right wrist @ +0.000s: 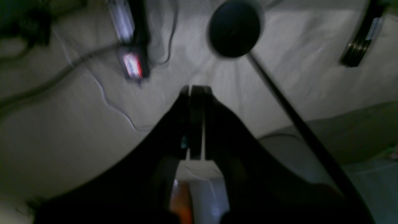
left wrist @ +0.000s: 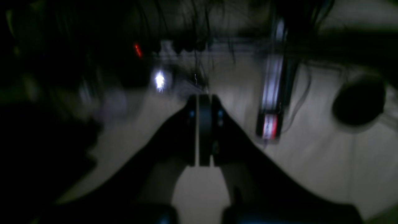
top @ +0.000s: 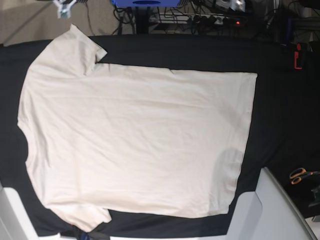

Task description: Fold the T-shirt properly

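Observation:
My left gripper will grab the T-shirt's hem corner (top: 245, 74) nearest the red clamp.
The T-shirt (top: 135, 135) lies flat on the black table cloth (top: 280, 115), neck at the left, hem at the right, both short sleeves spread. It does not show in either wrist view. My left gripper (left wrist: 204, 99) is shut with nothing between its jaws and hangs over a pale floor. Over the same floor my right gripper (right wrist: 196, 89) is also shut and empty. Neither gripper touches the cloth. In the base view only the gripper tips show, one at the top right and one at the top left.
Orange-handled scissors (top: 298, 175) lie at the table's right edge and a red clamp (top: 297, 56) sits at the far right. Below the grippers are a power strip (right wrist: 130, 40), cables and a round black stand foot (right wrist: 234, 28).

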Tool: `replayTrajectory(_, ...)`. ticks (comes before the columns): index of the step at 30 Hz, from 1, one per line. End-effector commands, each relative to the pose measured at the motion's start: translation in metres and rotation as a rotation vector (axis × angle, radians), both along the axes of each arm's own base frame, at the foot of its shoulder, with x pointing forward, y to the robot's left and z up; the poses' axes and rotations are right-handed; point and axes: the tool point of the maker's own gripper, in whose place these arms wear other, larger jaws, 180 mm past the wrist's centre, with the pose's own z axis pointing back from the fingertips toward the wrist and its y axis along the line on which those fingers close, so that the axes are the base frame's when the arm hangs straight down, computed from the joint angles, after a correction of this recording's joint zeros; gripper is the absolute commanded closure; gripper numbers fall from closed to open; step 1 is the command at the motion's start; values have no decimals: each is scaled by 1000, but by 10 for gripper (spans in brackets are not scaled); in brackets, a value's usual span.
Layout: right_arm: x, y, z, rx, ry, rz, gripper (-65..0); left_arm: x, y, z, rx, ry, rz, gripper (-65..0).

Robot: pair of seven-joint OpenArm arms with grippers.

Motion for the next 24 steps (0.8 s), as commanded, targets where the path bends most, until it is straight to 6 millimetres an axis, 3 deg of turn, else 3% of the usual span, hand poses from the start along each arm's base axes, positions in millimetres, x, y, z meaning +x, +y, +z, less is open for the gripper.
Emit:
replayTrajectory(1, -11, -5, 10, -13, 21, -20, -6, 4, 7, 13, 6, -37, -4, 0)
replayTrajectory(5, 18, -24, 52, -66, -79, -38, -6, 41, 15, 62, -8, -187, -5, 0)
replayTrajectory(9, 71, -39, 103, -105, -274, -49, -9, 83, 42, 123, 61, -370, 32, 0)
replayTrajectory(15, 167, -23, 156, 225, -631, -152, -17, 126, 92, 193, 197, -591, 144, 0)
replayTrajectory(17, 181, -21, 163, 306, -667, -144, -39, 135, 96, 203, 211, -626, 148, 0)
replayTrajectory(22, 196, -9, 157, 461, -646, -54, -299, 144, 94, 200, 192, -624, 150, 0)
replayTrajectory(24, 196, -13, 151, 493, -657, -64, -338, 147, 85, 190, 139, -571, 121, -7)
